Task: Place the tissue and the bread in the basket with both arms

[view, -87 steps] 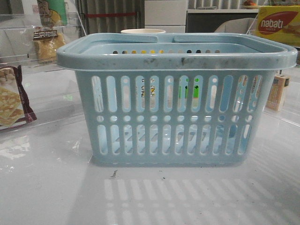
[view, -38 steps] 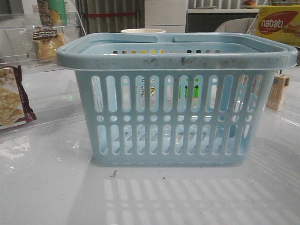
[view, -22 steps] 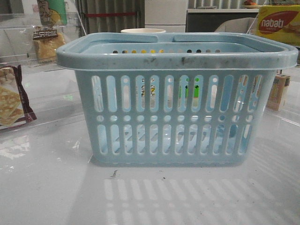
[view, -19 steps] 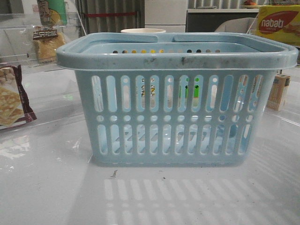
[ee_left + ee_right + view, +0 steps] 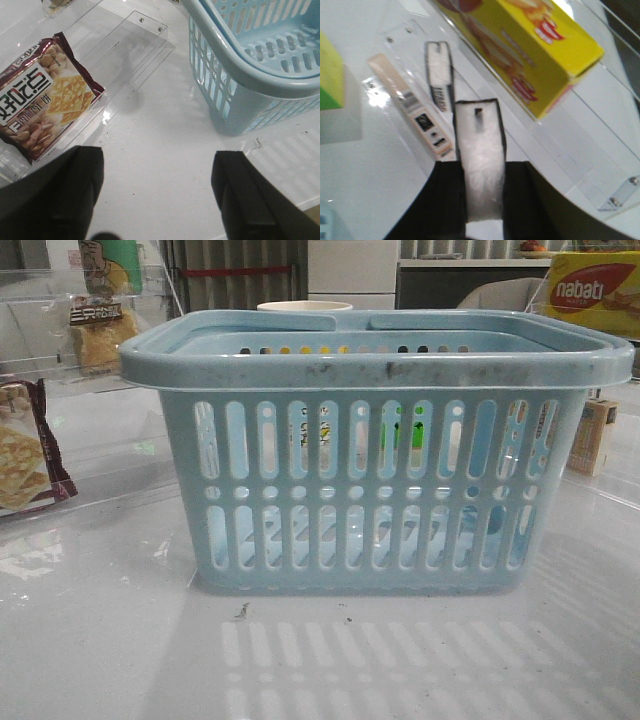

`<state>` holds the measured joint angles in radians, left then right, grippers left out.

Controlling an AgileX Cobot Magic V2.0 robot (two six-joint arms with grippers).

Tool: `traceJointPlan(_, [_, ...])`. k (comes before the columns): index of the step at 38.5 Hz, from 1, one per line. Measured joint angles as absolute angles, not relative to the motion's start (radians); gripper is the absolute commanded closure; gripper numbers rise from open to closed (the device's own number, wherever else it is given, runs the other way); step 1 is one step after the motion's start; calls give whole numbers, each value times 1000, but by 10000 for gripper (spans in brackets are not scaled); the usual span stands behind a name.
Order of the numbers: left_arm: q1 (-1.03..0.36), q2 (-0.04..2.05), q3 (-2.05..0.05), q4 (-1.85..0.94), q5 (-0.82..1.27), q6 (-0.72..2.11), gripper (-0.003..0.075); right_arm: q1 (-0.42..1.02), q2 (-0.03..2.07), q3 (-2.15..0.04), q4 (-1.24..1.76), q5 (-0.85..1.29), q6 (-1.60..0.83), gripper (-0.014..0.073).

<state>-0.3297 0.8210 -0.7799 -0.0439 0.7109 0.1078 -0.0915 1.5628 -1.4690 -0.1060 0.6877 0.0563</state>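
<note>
Next, my right gripper lets go of the tissue inside the light-blue basket [image 5: 452,544], behind the front side of the basket, toward the Nabati box.
The light-blue basket [image 5: 375,450] stands mid-table; it also shows in the left wrist view [image 5: 260,65]. The bread [image 5: 100,335], yellow-brown in a clear bag with a dark label, stands at the back left behind a clear panel. My right gripper [image 5: 481,170] is shut on the tissue [image 5: 477,135], a small flat pack with a dark edge and a pale face, held above the table near the yellow box. My left gripper [image 5: 157,165] is open and empty over bare table, between the cracker packet and the basket. Neither gripper shows in the front view.
A maroon-edged cracker packet [image 5: 45,95] lies on a clear stand left of the basket [image 5: 25,455]. A yellow Nabati box [image 5: 530,50] sits on a clear shelf at the right [image 5: 595,290]. A slim peach box [image 5: 412,107] and a dark-edged white strip [image 5: 440,75] lie beside it.
</note>
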Motion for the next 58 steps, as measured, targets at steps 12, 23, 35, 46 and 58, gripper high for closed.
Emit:
traceJointPlan(12, [-330,821,-780,-44,711,108,216,213,1456,-1467,-43,752,56,413])
traceJointPlan(23, [-330,821,-780,-44,711,108,216,410,1517,-1443,33,763,56,409])
traceJointPlan(35, [-330,821,-780,-44,711,108,216,436,1604,-1437,45,763,56,29])
traceJointPlan(46, [-330,821,-780,-44,711,108,216,436,1453,-1377,37,760,-45,25])
traceJointPlan(58, [-330,837,-780,-44,624,108,199,436,947,-968,7,718,-71,25])
